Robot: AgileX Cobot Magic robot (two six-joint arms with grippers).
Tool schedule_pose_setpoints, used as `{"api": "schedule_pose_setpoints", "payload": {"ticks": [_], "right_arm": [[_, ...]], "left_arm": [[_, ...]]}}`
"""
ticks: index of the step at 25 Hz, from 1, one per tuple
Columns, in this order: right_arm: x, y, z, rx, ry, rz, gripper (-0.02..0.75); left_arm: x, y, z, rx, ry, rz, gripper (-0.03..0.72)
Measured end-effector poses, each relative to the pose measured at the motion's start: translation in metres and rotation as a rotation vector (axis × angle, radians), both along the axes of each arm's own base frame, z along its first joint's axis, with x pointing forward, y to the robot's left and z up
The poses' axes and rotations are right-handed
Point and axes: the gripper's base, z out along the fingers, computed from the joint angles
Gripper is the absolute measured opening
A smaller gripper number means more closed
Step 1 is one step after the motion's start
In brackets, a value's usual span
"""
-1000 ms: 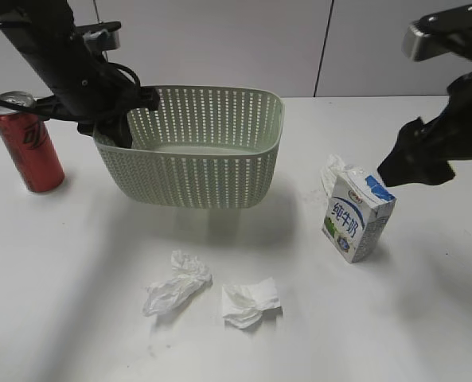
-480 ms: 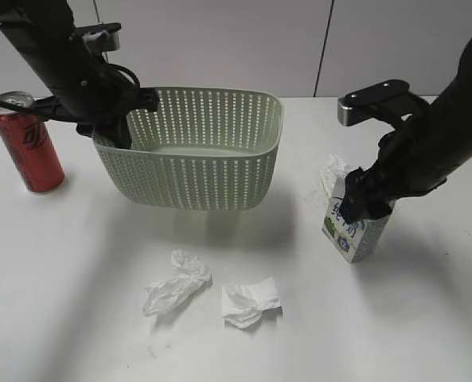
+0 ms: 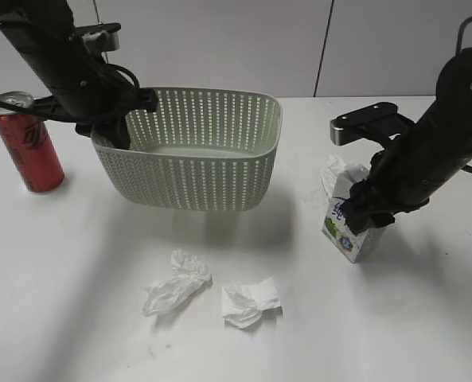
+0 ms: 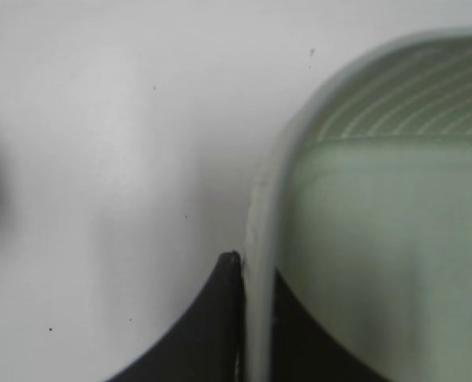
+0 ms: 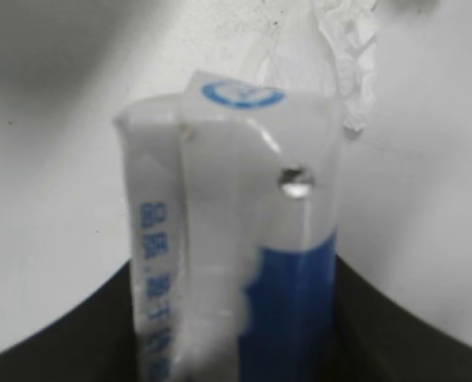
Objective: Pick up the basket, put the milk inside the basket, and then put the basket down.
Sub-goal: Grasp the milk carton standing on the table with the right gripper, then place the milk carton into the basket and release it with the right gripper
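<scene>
My right gripper has the milk to put in the basket. It will let go of it on the basket's bottom (image 3: 216, 157) toward the basket's right end, away from my left gripper.
The pale green basket (image 3: 196, 175) hangs a little above the white table, with its shadow beneath it. My left gripper (image 3: 116, 131) is shut on its left rim; in the left wrist view the two jaws (image 4: 255, 270) pinch the rim (image 4: 259, 199) from both sides. The milk (image 3: 341, 229), a white carton with blue lettering, stands on the table at the right. My right gripper (image 3: 368, 208) is down over its top. In the right wrist view both jaws (image 5: 234, 270) press against the sides of the milk (image 5: 236, 199).
A red soda can (image 3: 27, 143) stands at the far left beside the left arm. Two crumpled tissues (image 3: 176, 285) (image 3: 251, 302) lie in front of the basket. Another tissue (image 3: 331, 171) lies just behind the milk.
My right gripper came down from the upper right onto the milk and now holds it between its jaws. The basket and the left arm have barely moved.
</scene>
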Motion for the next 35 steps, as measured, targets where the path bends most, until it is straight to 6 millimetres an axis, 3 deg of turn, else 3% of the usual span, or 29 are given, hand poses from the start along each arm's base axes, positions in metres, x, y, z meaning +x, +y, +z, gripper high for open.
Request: {"api": "schedule_pose_setpoints", "payload": {"ticks": [6,9,15,22,27,31,35], "right_arm": [[-0.001,0.0,0.003,-0.003,0.006,0.005,0.319],[-0.002,0.001,0.017,-0.002,0.033,0.019,0.319],[0.004,0.006,0.072,0.017,0.016,0.058,0.317],[0.023,0.019,0.155,0.061,-0.086,0.109,0.316],[0.03,0.055,0.204,0.121,-0.24,0.197,0.316],[0.034,0.1,0.207,0.148,-0.267,0.29,0.315],[0.043,0.144,0.171,0.127,-0.207,0.367,0.314]], "left_arm": [[0.0,0.0,0.0,0.0,0.0,0.0,0.0],[0.0,0.0,0.0,0.0,0.001,0.0,0.0],[0.0,0.0,0.0,0.002,0.0,-0.001,0.0],[0.0,0.0,0.0,0.0,0.0,0.0,0.0],[0.0,0.0,0.0,-0.001,0.001,0.0,0.0],[0.0,0.0,0.0,-0.001,0.0,0.0,0.0],[0.0,0.0,0.0,-0.002,-0.002,0.001,0.0]]}}
